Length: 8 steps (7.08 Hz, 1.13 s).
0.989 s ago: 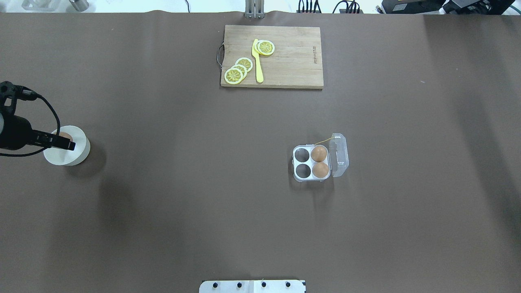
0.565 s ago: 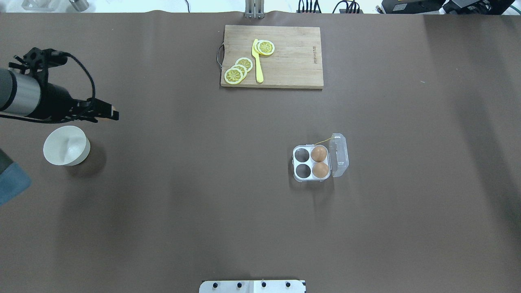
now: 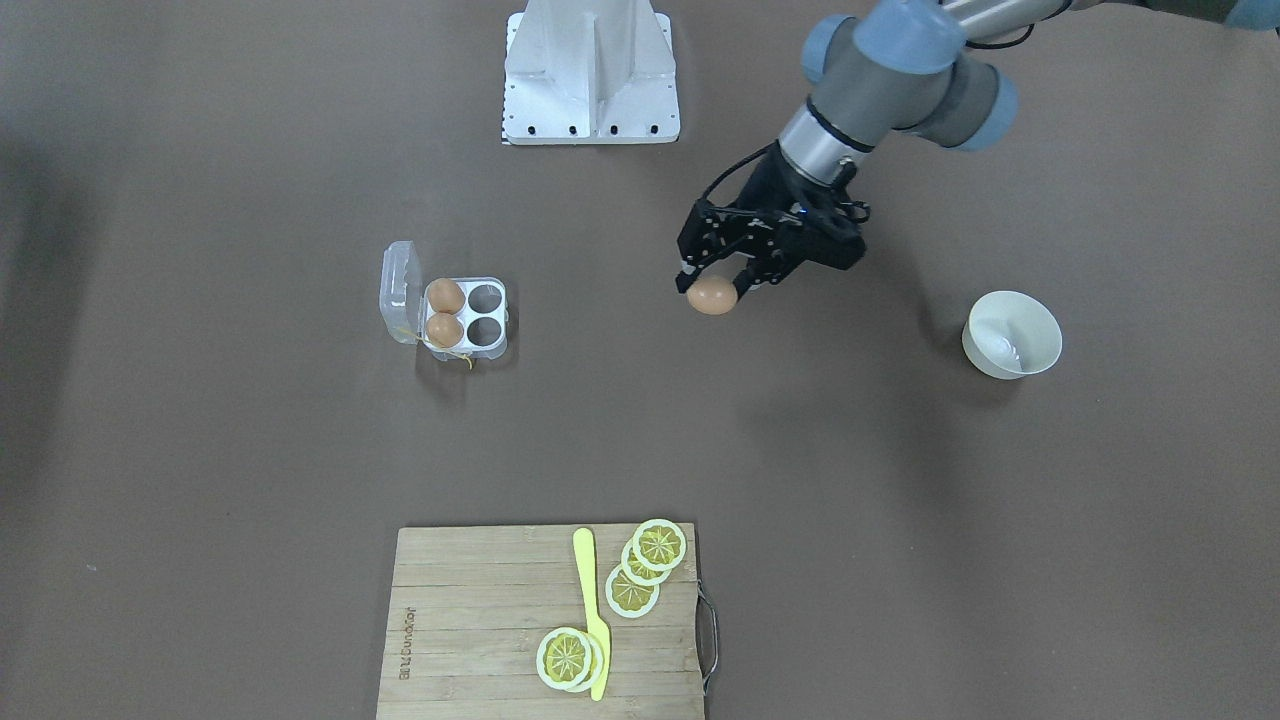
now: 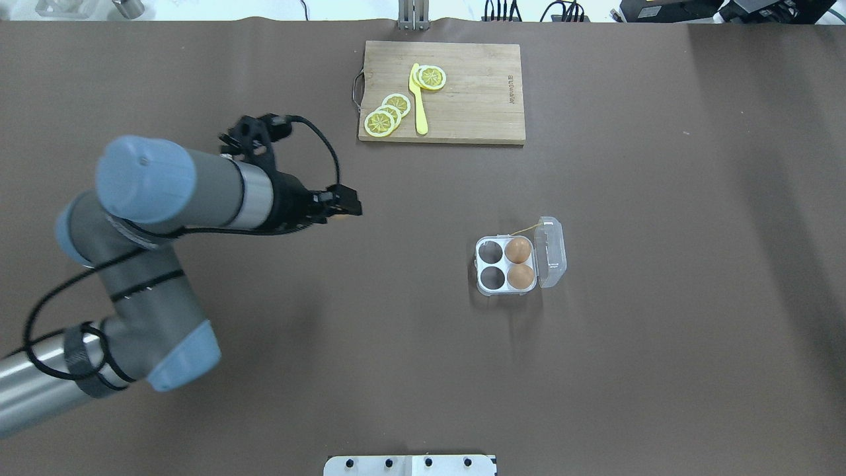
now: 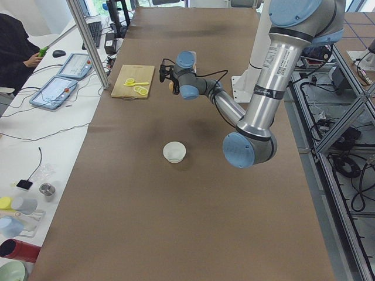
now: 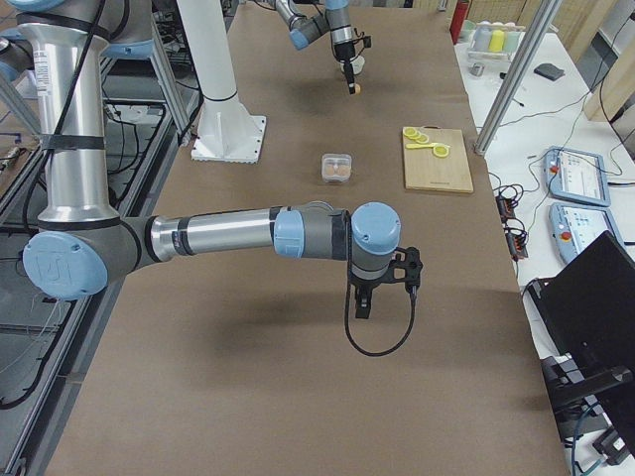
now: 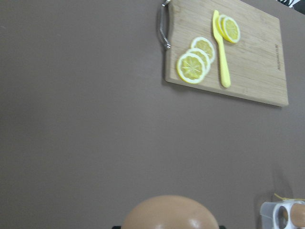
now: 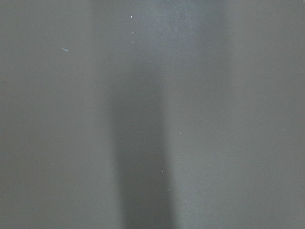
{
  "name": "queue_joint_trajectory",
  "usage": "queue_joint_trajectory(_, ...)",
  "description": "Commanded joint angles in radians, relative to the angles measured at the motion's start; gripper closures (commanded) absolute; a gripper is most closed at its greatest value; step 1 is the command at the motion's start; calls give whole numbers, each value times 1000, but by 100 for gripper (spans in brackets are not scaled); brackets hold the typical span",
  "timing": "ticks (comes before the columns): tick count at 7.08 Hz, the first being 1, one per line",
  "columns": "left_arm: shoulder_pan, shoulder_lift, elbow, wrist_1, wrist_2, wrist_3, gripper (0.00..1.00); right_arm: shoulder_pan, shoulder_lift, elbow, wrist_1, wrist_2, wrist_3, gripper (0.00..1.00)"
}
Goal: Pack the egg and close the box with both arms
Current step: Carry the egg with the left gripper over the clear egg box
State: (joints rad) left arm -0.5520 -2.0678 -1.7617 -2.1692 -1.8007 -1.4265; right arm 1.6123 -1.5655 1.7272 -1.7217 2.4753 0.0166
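Note:
Next, I release the light-brown egg, now held above the table, from my left gripper in the box's empty cell nearer the cutting board (image 3: 482,324) (image 7: 282,218).
My left gripper (image 3: 712,288) is shut on a light-brown egg (image 3: 712,298) and holds it above the table, between the white bowl (image 3: 1010,333) and the box (image 3: 465,313). The egg fills the bottom of the left wrist view (image 7: 169,214). In the overhead view the left gripper (image 4: 348,207) is well left of the clear box (image 4: 503,264). The box's lid (image 4: 550,251) stands open on its right. Two eggs (image 4: 519,262) fill the right cells; the left cells are empty. My right gripper (image 6: 363,305) shows only in the exterior right view; I cannot tell its state.
A wooden cutting board (image 4: 476,99) with lemon slices (image 4: 386,114) and a yellow knife (image 4: 419,99) lies at the table's far side. The white stand (image 3: 592,70) is at the robot's base. The bowl holds nothing. The right wrist view shows only bare brown table.
My left arm has lifted the egg out of the bowl and carried it right, toward the middle of the table. The bowl is left without an egg. The box has not moved.

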Motion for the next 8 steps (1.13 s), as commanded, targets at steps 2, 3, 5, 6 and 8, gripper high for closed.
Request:
queue_joint_trajectory(2,181,-188,129,8,228,-84,45,-6,-1,3,-4,43,0,0)
queue_joint_trajectory(3,207,-240,183,0,260,-112,45,-6,-1,5,-6,44,2,0)
queue_joint_trajectory(5,251,-342,313,-42,313,-117,45,-6,-4,-1,-6,50,2,0)
queue_joint_trajectory(6,253,-389,402,-114,323,-115,45,-6,-13,9,-6,51,2,0)
queue_joint_trajectory(8,251,-397,441,-142,342,-111,45,-5,-15,20,-6,51,2,0)
